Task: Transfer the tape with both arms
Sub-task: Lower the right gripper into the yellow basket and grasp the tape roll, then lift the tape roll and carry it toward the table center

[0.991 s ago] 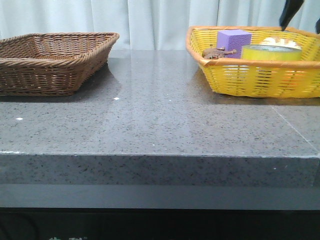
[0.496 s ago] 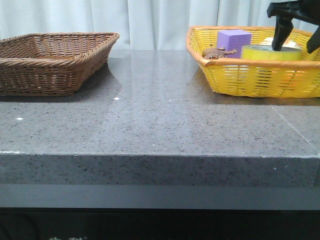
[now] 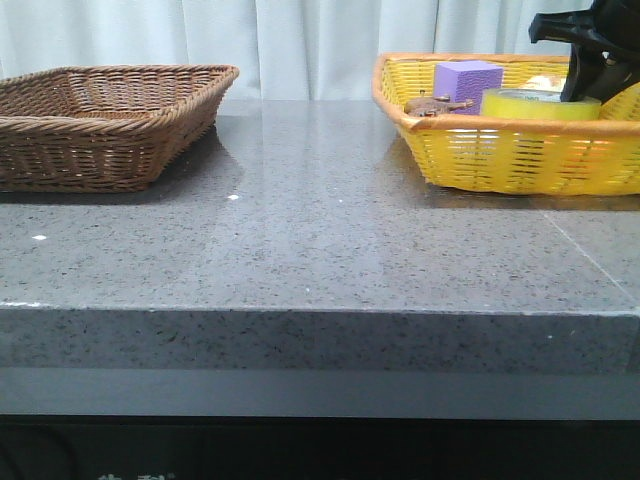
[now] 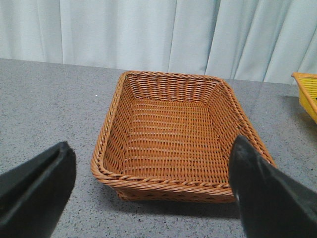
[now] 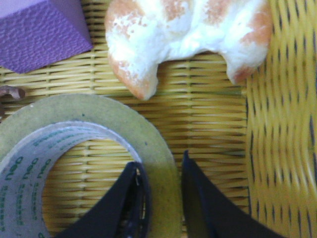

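Note:
My right gripper is to put down the tape. It will let go of it on the grey tabletop (image 3: 250, 236) toward the front edge, nearer the brown basket.
The tape (image 3: 535, 105), a yellow roll with a white core printed in green, lies flat in the yellow basket (image 3: 520, 160) at the back right. My right gripper (image 3: 580, 95) reaches down into that basket. In the right wrist view it (image 5: 159, 161) straddles the roll's wall (image 5: 99, 109), one finger inside the core and one outside, shut on it. My left gripper (image 4: 152, 144) is wide open and empty, hanging before the brown wicker basket (image 4: 168, 183). It does not show in the front view.
The yellow basket also holds a purple block (image 3: 467, 78), a small brown object (image 3: 437, 104) and a pale bread-like piece (image 5: 183, 34) beside the tape. The brown basket (image 3: 100, 150) stands at the back left. Grey stone tabletop (image 3: 320, 220) lies between them.
My right gripper came down from the top right corner into the yellow basket, and its spread fingers have closed in on the tape's wall. The tape has shifted slightly.

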You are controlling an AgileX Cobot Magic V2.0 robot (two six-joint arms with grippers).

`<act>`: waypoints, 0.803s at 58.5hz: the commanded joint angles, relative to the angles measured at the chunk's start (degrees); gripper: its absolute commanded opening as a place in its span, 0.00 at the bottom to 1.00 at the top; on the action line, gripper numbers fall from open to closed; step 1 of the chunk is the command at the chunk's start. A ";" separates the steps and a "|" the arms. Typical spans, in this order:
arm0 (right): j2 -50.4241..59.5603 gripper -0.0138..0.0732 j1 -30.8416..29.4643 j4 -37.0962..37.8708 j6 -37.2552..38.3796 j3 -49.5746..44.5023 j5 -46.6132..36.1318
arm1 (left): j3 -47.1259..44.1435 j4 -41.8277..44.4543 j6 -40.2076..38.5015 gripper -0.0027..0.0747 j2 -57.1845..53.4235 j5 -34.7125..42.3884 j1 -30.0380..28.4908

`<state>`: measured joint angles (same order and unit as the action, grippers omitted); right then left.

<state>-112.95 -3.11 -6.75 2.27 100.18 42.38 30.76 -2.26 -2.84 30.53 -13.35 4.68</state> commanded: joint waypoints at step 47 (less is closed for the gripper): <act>26.97 0.20 6.66 0.56 -1.37 -6.81 -12.04 | 2.01 -0.10 -0.30 0.84 0.42 4.41 0.22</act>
<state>-92.78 0.96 -5.40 1.79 94.86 39.49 30.76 -2.26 -2.84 30.53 -13.35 4.68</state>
